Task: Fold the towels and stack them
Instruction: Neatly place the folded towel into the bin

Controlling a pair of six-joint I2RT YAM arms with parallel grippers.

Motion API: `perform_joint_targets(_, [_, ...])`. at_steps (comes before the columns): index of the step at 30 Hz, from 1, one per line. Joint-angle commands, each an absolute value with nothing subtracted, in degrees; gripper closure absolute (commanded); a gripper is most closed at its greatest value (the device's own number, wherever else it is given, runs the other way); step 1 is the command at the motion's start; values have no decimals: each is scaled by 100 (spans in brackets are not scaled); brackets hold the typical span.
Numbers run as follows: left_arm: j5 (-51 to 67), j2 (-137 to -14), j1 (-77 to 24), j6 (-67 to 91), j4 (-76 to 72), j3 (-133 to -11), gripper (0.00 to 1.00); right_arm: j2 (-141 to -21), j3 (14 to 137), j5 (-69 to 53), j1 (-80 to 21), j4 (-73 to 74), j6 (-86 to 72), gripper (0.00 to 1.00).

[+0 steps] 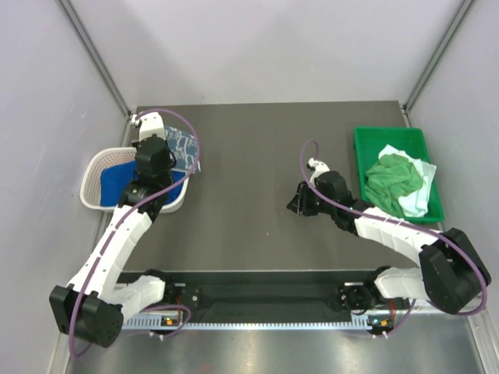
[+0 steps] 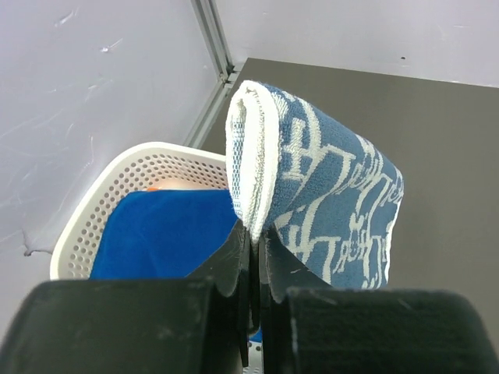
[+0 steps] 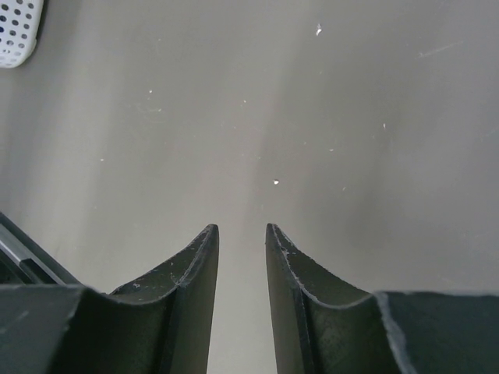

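I will let go of the printed towel with my left gripper on top of the royal blue towel in the white mesh basket [image 1: 143, 169] [image 2: 183, 251].
My left gripper [image 2: 256, 234] is shut on the white edge of a folded blue towel with white print [image 2: 327, 195], holding it up beside the basket. From above, this printed towel [image 1: 181, 149] hangs at the basket's right rim, just past the left gripper [image 1: 156, 156]. A royal blue towel [image 2: 164, 234] lies folded inside the basket, also seen from above [image 1: 117, 181]. A crumpled green towel [image 1: 394, 178] and a white towel [image 1: 419, 199] lie in the green tray. My right gripper [image 3: 242, 234] hovers over bare table, its jaws apart with nothing between them; from above it [image 1: 295, 204] sits mid-table, left of the tray.
The white mesh basket [image 1: 92, 167] stands at the table's left edge, near the wall; its rim [image 2: 117, 183] shows in the left wrist view and a corner [image 3: 17, 31] in the right wrist view. The green tray [image 1: 360, 164] stands at the right.
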State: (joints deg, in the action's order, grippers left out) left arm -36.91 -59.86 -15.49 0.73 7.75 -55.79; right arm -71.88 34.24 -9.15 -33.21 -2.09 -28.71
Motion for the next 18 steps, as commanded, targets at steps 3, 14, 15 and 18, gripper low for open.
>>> perform_joint_targets(3, [-3735,-5819,-1494,-149,536,-5880,100,-7154,3788,-967,-3305,-422,-2848,69])
perform_joint_targets(14, [-3112,-5528,-1468,-18,1581,-6345,100,-7058,3797,-923,-3322,-352,-2848,69])
perform_joint_targets(15, [-2972,-5520,-1468,-18,1678,-6381,100,-7058,3806,-914,-3331,-334,-2848,69])
perform_joint_targets(18, [-2761,-5467,-1468,-17,1933,-6460,100,-7049,3849,-897,-3357,-308,-2839,69])
